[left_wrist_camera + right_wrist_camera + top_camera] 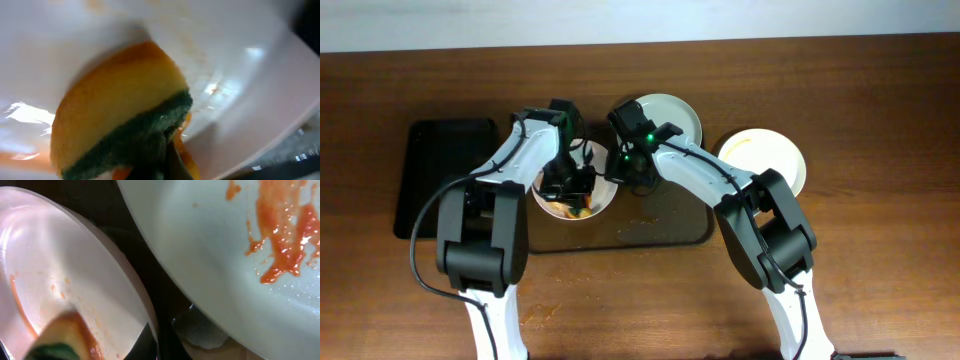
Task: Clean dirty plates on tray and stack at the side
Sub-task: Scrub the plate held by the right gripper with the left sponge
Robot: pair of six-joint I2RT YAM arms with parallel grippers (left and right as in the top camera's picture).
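My right gripper needs to let go of the sauce-smeared white plate on top of the third white plate (763, 168) next to the dark tray.
A white plate (605, 200) lies at the left end of the dark tray (660, 228), smeared with orange sauce. My left gripper (570, 185) is shut on a yellow and green sponge (115, 110) and presses it onto this plate (240, 75). My right gripper (622, 172) is shut on the plate's right rim (75, 280); its dark finger (150, 340) sits at the edge. A bluish plate (672, 112) with red sauce streaks (240, 255) lies at the tray's back. A third white plate (767, 160) lies on the table, right of the tray.
A smaller black tray (445, 175) sits on the wooden table to the left. Both arms reach over the back half of the dark tray. The sponge's edge also shows in the right wrist view (57, 342).
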